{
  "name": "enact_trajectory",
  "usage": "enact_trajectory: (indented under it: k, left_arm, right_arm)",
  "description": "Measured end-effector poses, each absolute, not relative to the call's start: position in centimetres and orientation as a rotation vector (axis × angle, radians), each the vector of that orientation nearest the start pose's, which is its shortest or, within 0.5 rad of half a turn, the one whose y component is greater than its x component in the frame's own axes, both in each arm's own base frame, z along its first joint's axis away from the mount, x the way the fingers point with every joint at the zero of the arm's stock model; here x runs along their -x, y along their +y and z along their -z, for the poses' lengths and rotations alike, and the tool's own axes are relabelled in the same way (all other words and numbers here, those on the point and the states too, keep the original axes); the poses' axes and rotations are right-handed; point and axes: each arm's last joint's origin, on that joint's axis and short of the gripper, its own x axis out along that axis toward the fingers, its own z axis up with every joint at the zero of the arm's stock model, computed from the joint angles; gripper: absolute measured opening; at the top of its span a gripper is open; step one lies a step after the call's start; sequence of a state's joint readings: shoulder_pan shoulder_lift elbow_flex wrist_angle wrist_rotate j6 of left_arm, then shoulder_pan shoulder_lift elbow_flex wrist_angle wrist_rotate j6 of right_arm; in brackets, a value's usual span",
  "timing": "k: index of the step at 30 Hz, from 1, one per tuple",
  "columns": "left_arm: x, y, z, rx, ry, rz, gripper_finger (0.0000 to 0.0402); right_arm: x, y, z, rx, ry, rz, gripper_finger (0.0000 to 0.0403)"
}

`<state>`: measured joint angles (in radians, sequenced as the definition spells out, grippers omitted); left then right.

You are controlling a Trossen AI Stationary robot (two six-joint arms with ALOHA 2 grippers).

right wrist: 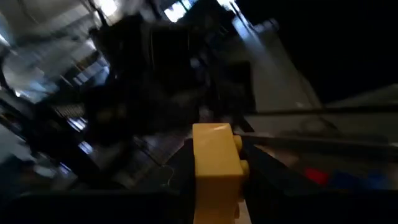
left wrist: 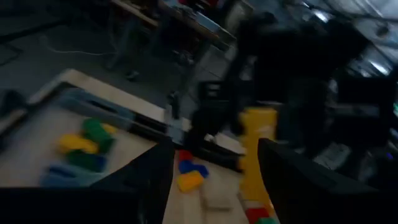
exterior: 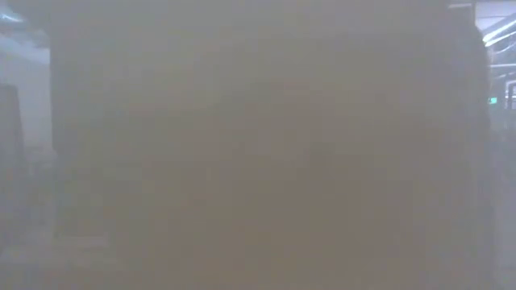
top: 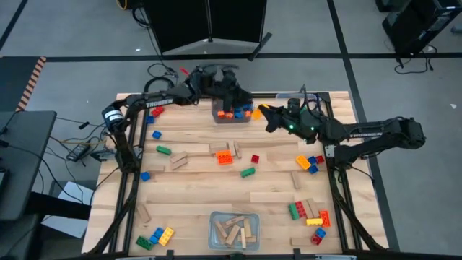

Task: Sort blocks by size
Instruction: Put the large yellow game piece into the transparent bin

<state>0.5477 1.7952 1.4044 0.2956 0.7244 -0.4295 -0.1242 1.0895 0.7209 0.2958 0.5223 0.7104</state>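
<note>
Next, I release the yellow brick with my right gripper inside the clear bin at the far table edge [top: 292,113], under its own arm.
My right gripper [top: 262,113] comes in from the table's right and is shut on a yellow studded brick [top: 255,113], which hangs just right of the far clear bin [top: 231,115]. That bin holds orange and blue bricks. My left gripper [top: 244,97] hovers over the bin's far side, pointing level toward the yellow brick [left wrist: 257,144]. Its fingers stand open [left wrist: 214,163] with nothing between them. Other bricks and tan wooden blocks lie flat on the table. The low view shows only haze. My right gripper pinches the yellow brick between its two fingers [right wrist: 184,163], one on each long side [right wrist: 219,175]. The fingers lie level, across the brick, coming from the table's right. The brick's free end [right wrist: 211,134] juts past the fingertips, clear of the table and the bin.
A second clear bin [top: 233,230] at the near edge holds wooden blocks. Loose bricks lie mid-table: orange [top: 224,157], red [top: 255,159], green [top: 247,172]. Clusters sit at the right [top: 310,163], near right [top: 310,214] and near left [top: 156,237].
</note>
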Motion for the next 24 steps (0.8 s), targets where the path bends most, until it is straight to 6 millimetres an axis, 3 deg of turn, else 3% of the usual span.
enact_trajectory:
  k: [7, 11, 18, 24]
  left_arm:
    - [-32.8, 25.1, -31.4, 0.561, 0.128, 0.081, 0.0229]
    - [-30.8, 27.4, -31.1, 0.589, 0.136, 0.001, 0.022]
    - [-29.8, 28.1, -30.8, 0.552, 0.163, -0.024, 0.0214]
    - [-30.7, 26.9, -30.5, 0.539, 0.199, 0.002, 0.0214]
  right_arm:
    - [-22.0, -7.1, -34.0, -0.65, 0.14, 0.886, 0.0106]
    - [-19.9, -9.5, -34.3, -0.717, 0.361, 1.092, 0.0106]
    - [-17.8, -14.3, -30.8, -0.891, 0.704, 1.244, 0.0106]
    - [-17.6, -18.5, -27.0, -0.962, 0.849, 1.28, 0.0106]
